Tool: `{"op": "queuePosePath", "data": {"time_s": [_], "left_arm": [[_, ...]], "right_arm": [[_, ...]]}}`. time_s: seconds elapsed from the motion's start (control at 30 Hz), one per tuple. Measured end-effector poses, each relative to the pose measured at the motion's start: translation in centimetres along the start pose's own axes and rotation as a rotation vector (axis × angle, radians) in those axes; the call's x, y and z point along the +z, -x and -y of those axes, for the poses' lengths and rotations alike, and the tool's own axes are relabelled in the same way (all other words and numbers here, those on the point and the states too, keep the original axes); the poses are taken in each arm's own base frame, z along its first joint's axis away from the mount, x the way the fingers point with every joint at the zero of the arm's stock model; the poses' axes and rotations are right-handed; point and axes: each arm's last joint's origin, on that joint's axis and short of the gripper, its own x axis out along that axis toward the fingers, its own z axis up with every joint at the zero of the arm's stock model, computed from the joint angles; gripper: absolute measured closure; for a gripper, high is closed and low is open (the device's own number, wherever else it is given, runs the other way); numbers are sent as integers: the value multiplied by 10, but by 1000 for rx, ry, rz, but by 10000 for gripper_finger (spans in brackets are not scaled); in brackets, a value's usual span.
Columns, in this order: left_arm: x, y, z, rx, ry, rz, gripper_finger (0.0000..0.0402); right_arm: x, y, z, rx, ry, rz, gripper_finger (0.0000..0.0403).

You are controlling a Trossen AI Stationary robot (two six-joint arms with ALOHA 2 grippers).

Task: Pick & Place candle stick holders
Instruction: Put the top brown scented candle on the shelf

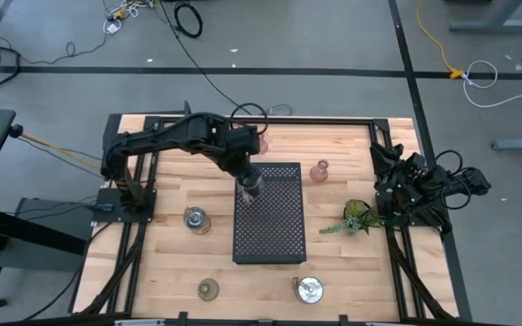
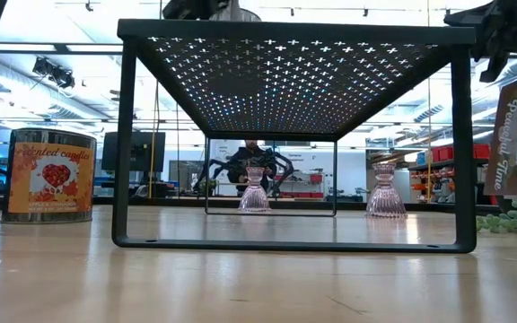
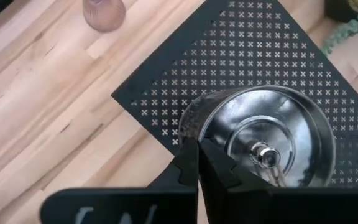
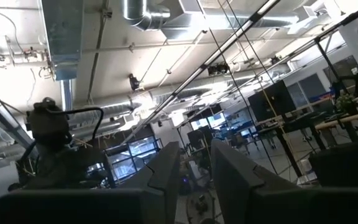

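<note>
I will use my left gripper to let go of the silvery holder on the black tray's far corner (image 1: 250, 187) (image 3: 216, 126) closest to the candle tin.
My left gripper (image 1: 250, 187) is over the far left part of the black perforated tray (image 1: 279, 226), shut on a silvery round holder (image 3: 272, 143). In the low view the holder's top (image 2: 232, 11) shows just above the tray top; I cannot tell whether it rests there. Two pink vase-shaped holders stand on the table beyond the tray, on their bases (image 1: 319, 171) (image 1: 261, 143). Another silvery holder (image 1: 195, 218) stands left of the tray. An olive-green one (image 1: 208, 289) and a silvery one (image 1: 309, 290) stand near the front edge. My right gripper (image 4: 194, 168) is open and empty, folded back at the table's right edge, pointing up. My left gripper pinches the silvery holder's rim (image 3: 190, 127) on the side toward the arm. One finger (image 3: 219, 171) stands inside the cup and one finger (image 3: 187, 165) outside. The fingers come from above, pointing down. The holder is upright, mouth up, over the tray's perforated top.
A green leafy sprig (image 1: 356, 217) lies right of the tray, next to the right arm (image 1: 415, 186). A candle tin with an orange label (image 2: 48, 175) shows at the left of the low view. The tray stands on legs (image 2: 126, 144), open underneath.
</note>
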Motion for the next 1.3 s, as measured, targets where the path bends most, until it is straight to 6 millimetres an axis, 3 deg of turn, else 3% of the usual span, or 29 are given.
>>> {"op": "queuePosePath", "data": {"time_s": [0.47,0.73,1.03,1.3], "left_arm": [[17,-13,-18,46,-17,-17,401],[20,-34,-11,54,-71,-79,401],[23,-35,-11,42,-74,-62,400],[22,-35,-10,23,-72,-79,372]], "right_arm": [[0,0,0,-9,1,-3,309],[0,0,0,-16,-2,-7,309],[-1,0,1,-25,0,-13,309],[-1,0,1,-25,1,-13,309]]}}
